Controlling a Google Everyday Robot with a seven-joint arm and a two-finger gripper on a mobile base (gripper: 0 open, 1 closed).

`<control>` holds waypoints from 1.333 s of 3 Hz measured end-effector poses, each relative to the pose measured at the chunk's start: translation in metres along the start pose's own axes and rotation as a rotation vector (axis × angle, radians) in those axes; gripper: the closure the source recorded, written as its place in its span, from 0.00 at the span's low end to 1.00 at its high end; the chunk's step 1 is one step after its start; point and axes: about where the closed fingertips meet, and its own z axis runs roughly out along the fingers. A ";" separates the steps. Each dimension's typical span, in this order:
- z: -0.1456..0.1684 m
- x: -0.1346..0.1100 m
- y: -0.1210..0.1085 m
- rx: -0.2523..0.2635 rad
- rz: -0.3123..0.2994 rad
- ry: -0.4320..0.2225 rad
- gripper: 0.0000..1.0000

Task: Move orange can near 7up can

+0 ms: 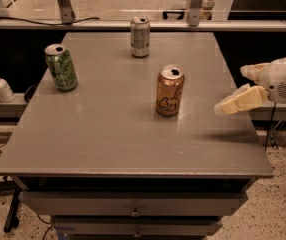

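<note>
Next, the gripper moves to the orange can's lower half (170, 98) and closes there, so that the can's top stays clear above the fingers.
The orange can (169, 91) stands upright near the middle of the grey table (108, 139), copper-coloured with dark script on its side. The 7up can (140, 36), silver-grey, stands upright at the table's far edge, behind and a little left of the orange can. My gripper (231, 90) hovers above the table's right edge, to the right of the orange can and apart from it. Its two cream fingers (240, 101) are spread open and hold nothing.
A green patterned can (61, 67) stands upright at the table's left side. A small white bottle (0, 86) sits on a ledge left of the table. A rail with metal posts runs behind the table. Drawers sit below the tabletop.
</note>
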 end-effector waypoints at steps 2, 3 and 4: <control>0.041 -0.034 0.015 -0.100 0.079 -0.287 0.00; 0.062 -0.049 0.037 -0.169 -0.007 -0.336 0.00; 0.080 -0.054 0.058 -0.225 -0.098 -0.348 0.00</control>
